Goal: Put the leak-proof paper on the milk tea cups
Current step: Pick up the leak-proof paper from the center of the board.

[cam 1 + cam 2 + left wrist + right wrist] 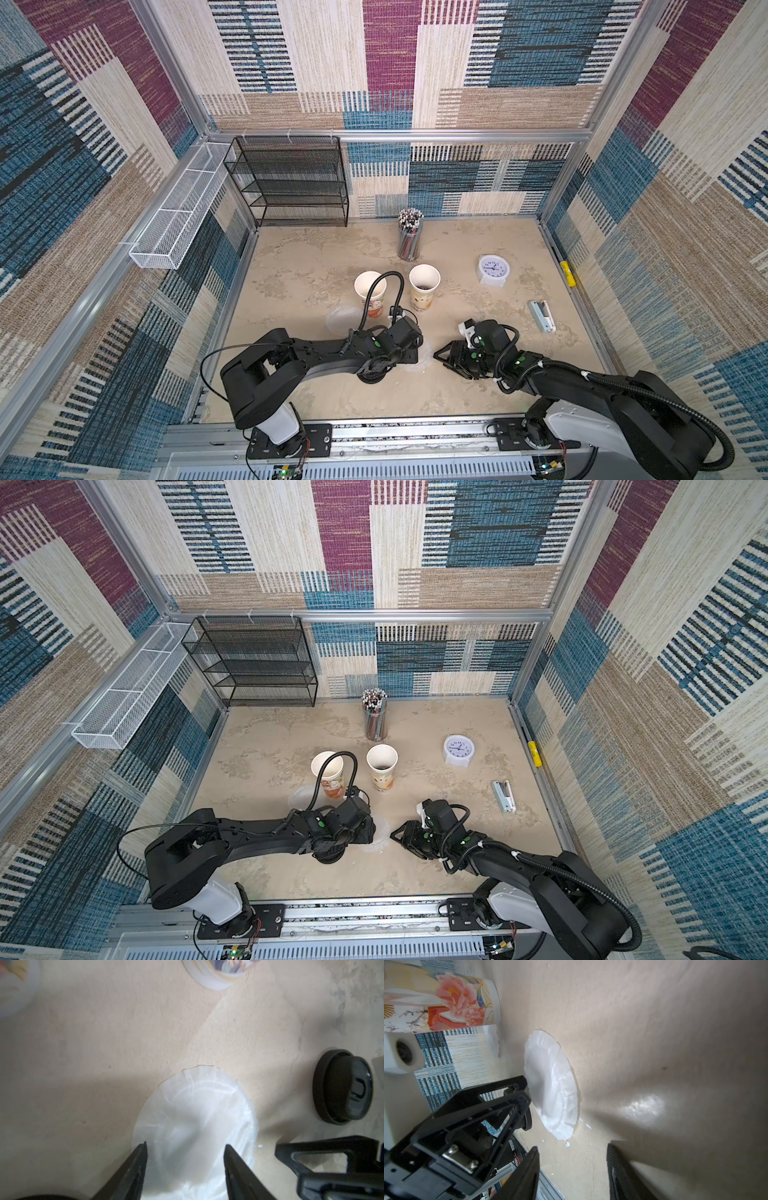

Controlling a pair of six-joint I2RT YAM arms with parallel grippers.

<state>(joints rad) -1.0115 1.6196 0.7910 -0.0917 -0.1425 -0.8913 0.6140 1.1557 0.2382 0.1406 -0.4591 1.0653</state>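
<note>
My right gripper's fingers sit beside the leak-proof paper's rim, so my right gripper should move in and pinch that rim [573,1107] while my left gripper steadies the paper.
Two milk tea cups stand upright mid-table in both top views: a red-orange one [370,293] and a beige-brown one [424,286]. One leak-proof paper [195,1118] lies flat on the table, a crinkled whitish round sheet. My left gripper [186,1149] is open, with its fingers either side of the sheet's near part. In a top view this paper [426,362] peeks out under the left gripper [420,353]. A second paper [340,320] lies left of the red-orange cup. My right gripper [572,1155] is open and empty, just short of the first paper [552,1088] and facing the left gripper [517,1093].
A black lid [342,1086] lies beside the paper. Another black lid [372,376] sits under the left arm. A clear holder of straws [410,239], a white clock [493,268] and a small grey device [542,316] stand further back and right. A black mesh rack [291,183] is at the back wall.
</note>
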